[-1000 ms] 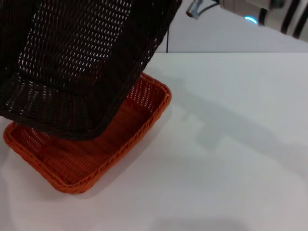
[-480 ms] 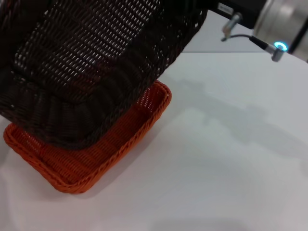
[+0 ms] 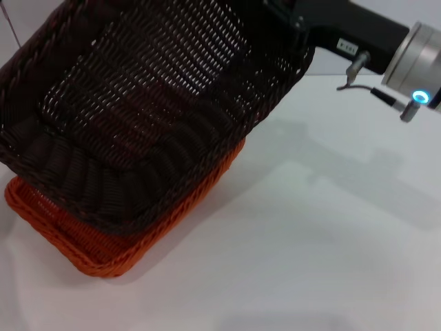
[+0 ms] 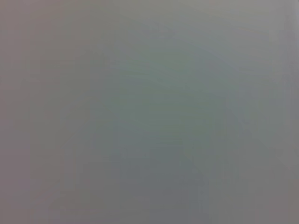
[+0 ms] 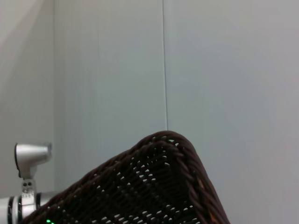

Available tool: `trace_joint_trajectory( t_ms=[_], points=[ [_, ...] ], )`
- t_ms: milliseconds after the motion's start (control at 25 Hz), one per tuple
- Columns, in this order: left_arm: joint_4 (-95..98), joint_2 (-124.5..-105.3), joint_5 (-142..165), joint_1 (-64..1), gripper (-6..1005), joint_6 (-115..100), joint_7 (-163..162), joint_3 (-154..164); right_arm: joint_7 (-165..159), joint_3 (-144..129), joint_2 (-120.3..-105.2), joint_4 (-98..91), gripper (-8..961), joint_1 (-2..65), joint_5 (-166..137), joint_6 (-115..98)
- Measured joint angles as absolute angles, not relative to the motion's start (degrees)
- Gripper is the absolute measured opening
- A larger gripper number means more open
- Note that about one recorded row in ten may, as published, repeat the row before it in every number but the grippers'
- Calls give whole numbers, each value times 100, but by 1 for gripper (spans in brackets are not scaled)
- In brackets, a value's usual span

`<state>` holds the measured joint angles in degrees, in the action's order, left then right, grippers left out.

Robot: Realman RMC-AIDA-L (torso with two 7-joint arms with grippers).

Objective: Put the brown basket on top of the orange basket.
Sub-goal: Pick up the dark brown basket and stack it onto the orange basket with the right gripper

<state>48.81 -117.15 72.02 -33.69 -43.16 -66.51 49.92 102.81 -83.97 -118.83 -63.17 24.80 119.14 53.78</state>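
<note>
I will let go of the brown basket with my right gripper so that it lies flat inside the rim of the orange basket [image 3: 128, 172] on the white table.
The brown basket [image 3: 158, 103] hangs tilted in the air, with its near lower edge still above the orange basket [image 3: 83, 241]. The orange basket lies flat on the white table at the left, and only its near rim and right corner show beneath the brown one. My right gripper [image 3: 293, 31] holds the brown basket by its far right rim, and the weave hides its fingers. The right wrist view shows a corner of the brown basket [image 5: 154, 186] against a pale wall. My left gripper is out of view, and the left wrist view is a blank grey.
The white table [image 3: 310, 241] stretches to the right and front of the baskets. My right arm's silver link with a blue light [image 3: 417, 55] reaches in from the upper right. A silver arm part [image 5: 30, 156] shows in the right wrist view.
The brown basket has come down lower over the orange basket, covering more of it. My right arm has moved further into view from the upper right.
</note>
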Motion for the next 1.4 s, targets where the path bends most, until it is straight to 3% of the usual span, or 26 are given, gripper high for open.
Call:
trace_joint_trajectory(
  t_ms=[920, 1400],
  points=[
    [4608, -11721, 7196, -3547, 849, -4288, -6539, 4993, 11119, -7729, -11882, -3208, 190, 3467, 12552, 6993],
    [4456, -11715, 7205, -3675, 849, -4280, -6398, 5007, 11377, -7700, -11898, -2632, 190, 3674, 12837, 7280]
  ],
)
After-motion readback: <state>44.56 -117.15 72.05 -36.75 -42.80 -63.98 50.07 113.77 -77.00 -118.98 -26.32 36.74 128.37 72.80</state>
